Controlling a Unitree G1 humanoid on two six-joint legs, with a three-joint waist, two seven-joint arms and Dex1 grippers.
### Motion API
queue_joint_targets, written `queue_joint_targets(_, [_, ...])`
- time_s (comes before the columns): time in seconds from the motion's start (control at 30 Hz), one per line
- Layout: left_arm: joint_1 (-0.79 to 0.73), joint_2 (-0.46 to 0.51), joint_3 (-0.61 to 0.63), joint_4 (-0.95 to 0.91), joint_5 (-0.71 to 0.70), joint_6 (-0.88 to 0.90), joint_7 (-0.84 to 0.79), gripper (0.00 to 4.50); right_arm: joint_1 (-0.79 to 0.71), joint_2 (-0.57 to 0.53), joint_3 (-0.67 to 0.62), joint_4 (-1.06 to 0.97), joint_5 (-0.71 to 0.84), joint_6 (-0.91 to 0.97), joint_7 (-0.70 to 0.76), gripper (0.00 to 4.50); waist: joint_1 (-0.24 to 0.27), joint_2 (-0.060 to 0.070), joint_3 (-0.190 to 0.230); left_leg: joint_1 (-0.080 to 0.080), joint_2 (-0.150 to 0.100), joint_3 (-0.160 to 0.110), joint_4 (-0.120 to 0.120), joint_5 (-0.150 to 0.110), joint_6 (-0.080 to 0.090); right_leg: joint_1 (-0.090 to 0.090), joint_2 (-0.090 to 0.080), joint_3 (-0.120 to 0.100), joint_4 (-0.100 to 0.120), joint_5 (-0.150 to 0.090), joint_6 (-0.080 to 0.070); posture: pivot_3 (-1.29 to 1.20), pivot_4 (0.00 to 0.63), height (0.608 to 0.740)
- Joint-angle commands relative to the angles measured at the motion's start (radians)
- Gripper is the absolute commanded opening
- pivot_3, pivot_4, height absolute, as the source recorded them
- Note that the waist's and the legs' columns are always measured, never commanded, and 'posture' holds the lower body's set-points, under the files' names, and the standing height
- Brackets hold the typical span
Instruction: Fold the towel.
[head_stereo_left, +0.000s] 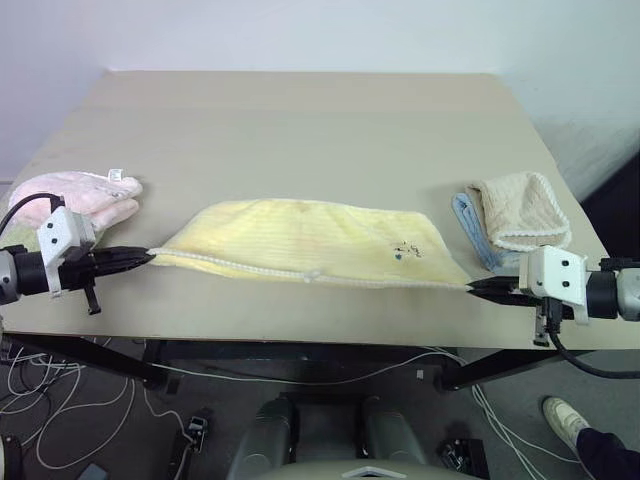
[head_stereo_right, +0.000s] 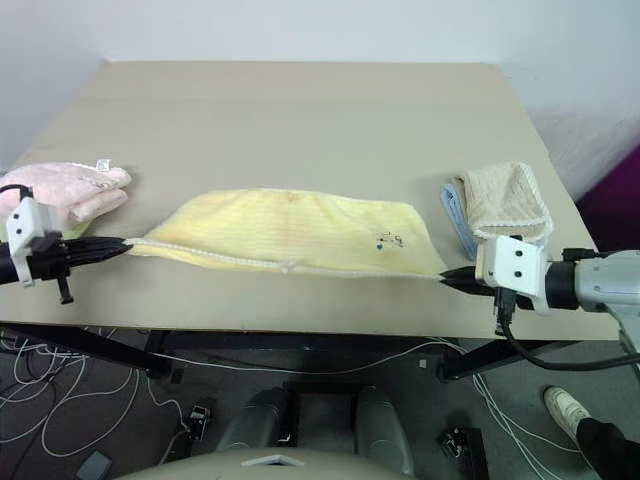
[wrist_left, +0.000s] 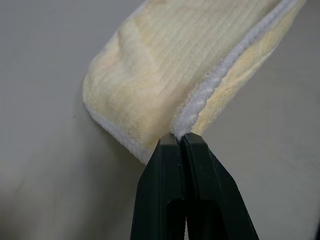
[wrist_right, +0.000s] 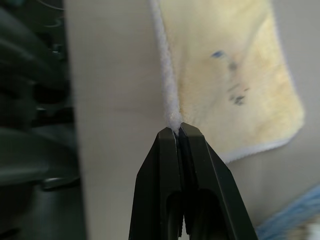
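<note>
I will use my left gripper to release the white hem's corner at the pale yellow towel's far edge (head_stereo_left: 204, 204) (wrist_left: 91, 75) by the pink towel.
The pale yellow towel (head_stereo_left: 310, 243) lies in a single layer on the near part of the table, its near edge lifted and stretched between my two grippers, its white hem running along the near side. My left gripper (head_stereo_left: 148, 256) is shut on the towel's left end; the left wrist view shows the black fingers (wrist_left: 172, 165) pinching the white hem of the towel (wrist_left: 165, 70). My right gripper (head_stereo_left: 472, 287) is shut on the right end, and its fingers (wrist_right: 170, 150) clamp the hem at the corner of the towel (wrist_right: 235, 75), near the small dark mark (head_stereo_left: 405, 251).
A fluffy pink towel (head_stereo_left: 85, 193) lies at the table's left edge behind my left gripper. A beige towel with a white scalloped edge (head_stereo_left: 520, 208) rests on a blue cloth (head_stereo_left: 472, 228) at the right. The wooden table (head_stereo_left: 300, 120) ends just below the towel's hem.
</note>
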Motion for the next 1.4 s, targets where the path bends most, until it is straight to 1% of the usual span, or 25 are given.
queue_joint_targets(0.03, [-0.001,0.033,0.033,-0.029,-0.005,-0.004,-0.005,0.0,-0.013,-0.007,-0.024,-0.034,0.02,0.016,0.015,0.03,-0.001,0.0,0.0,0.0,0.0,0.0,0.0,0.0,0.0,0.0,0.0,0.0,0.0,0.0,0.0,0.0,0.15,0.74])
queue_joint_targets(0.1, [-0.044,0.025,0.016,0.003,0.024,-0.027,0.025,0.0,-0.073,0.008,0.011,-0.003,0.002,0.009,-0.005,0.03,-0.002,0.0,0.0,0.0,0.0,0.0,0.0,0.0,0.0,0.0,0.0,0.0,0.0,0.0,0.0,0.0,0.15,0.74])
queue_joint_targets(0.23, [-0.224,-0.02,-0.059,0.17,0.15,-0.112,0.157,0.0,-0.249,0.057,0.122,0.14,-0.095,-0.06,-0.051,0.03,-0.001,0.0,0.0,0.001,0.0,0.0,0.0,0.0,0.0,0.0,0.001,-0.001,0.0,0.0,0.0,0.0,0.15,0.74])
queue_joint_targets(0.37, [-0.431,-0.102,-0.165,0.402,0.309,-0.274,0.3,0.0,-0.475,0.127,0.25,0.375,-0.216,-0.161,-0.071,0.03,0.0,0.0,0.0,0.0,-0.002,0.0,0.0,0.0,0.0,0.0,0.001,-0.002,0.0,0.0,0.0,0.0,0.15,0.74])
queue_joint_targets(0.47, [-0.532,-0.142,-0.221,0.531,0.393,-0.364,0.383,0.0,-0.611,0.18,0.315,0.544,-0.289,-0.228,-0.093,0.03,-0.003,0.0,0.0,-0.001,-0.002,0.001,0.0,0.0,0.0,-0.002,0.002,-0.002,0.0,0.0,0.0,0.0,0.15,0.74])
queue_joint_targets(0.67, [-0.666,-0.204,-0.329,0.727,0.544,-0.456,0.554,0.0,-0.783,0.264,0.407,0.852,-0.423,-0.391,-0.147,0.03,-0.007,0.0,0.0,-0.002,-0.002,0.001,0.0,0.0,0.0,-0.005,0.002,-0.001,0.001,0.0,0.0,0.0,0.15,0.74])
queue_joint_targets(0.77, [-0.697,-0.225,-0.368,0.782,0.601,-0.469,0.613,0.0,-0.828,0.29,0.427,0.952,-0.456,-0.45,-0.162,0.03,-0.007,0.0,0.0,-0.002,-0.002,0.001,0.0,0.0,0.0,-0.005,0.003,-0.001,0.002,0.0,0.0,0.0,0.15,0.74])
queue_joint_targets(0.9, [-0.709,-0.241,-0.397,0.824,0.637,-0.47,0.635,0.0,-0.853,0.309,0.441,1.032,-0.487,-0.507,-0.18,0.03,-0.007,0.0,0.0,-0.002,-0.002,0.001,0.0,0.0,0.0,-0.005,0.002,-0.001,0.002,0.0,0.0,0.0,0.15,0.74])
queue_joint_targets(1.23, [-0.718,-0.256,-0.414,0.861,0.678,-0.431,0.709,0.0,-0.87,0.338,0.436,1.082,-0.491,-0.552,-0.202,0.03,-0.007,0.0,0.0,-0.002,-0.002,0.001,0.0,0.0,0.0,-0.005,0.003,-0.001,0.002,0.0,0.0,0.0,0.15,0.74])
queue_joint_targets(1.3, [-0.723,-0.26,-0.409,0.865,0.679,-0.422,0.726,0.47,-0.875,0.343,0.438,1.085,-0.489,-0.552,-0.197,0.0,-0.008,0.0,0.0,-0.002,-0.002,0.001,0.0,0.0,0.0,-0.005,0.003,-0.001,0.003,0.0,0.0,0.0,0.15,0.74])
queue_joint_targets(1.37, [-0.73,-0.264,-0.399,0.869,0.672,-0.407,0.743,0.98,-0.882,0.349,0.439,1.086,-0.484,-0.544,-0.188,0.44,-0.007,0.0,0.0,-0.002,-0.002,0.001,0.0,0.0,0.0,-0.005,0.003,-0.001,0.003,0.0,0.0,0.0,0.15,0.74])
queue_joint_targets(1.4, [-0.732,-0.266,-0.395,0.87,0.67,-0.401,0.749,1.34,-0.885,0.352,0.438,1.086,-0.479,-0.539,-0.182,0.64,-0.008,0.0,0.0,-0.002,-0.002,0.001,0.0,0.0,0.0,-0.005,0.003,-0.001,0.003,0.0,0.0,0.0,0.15,0.74])
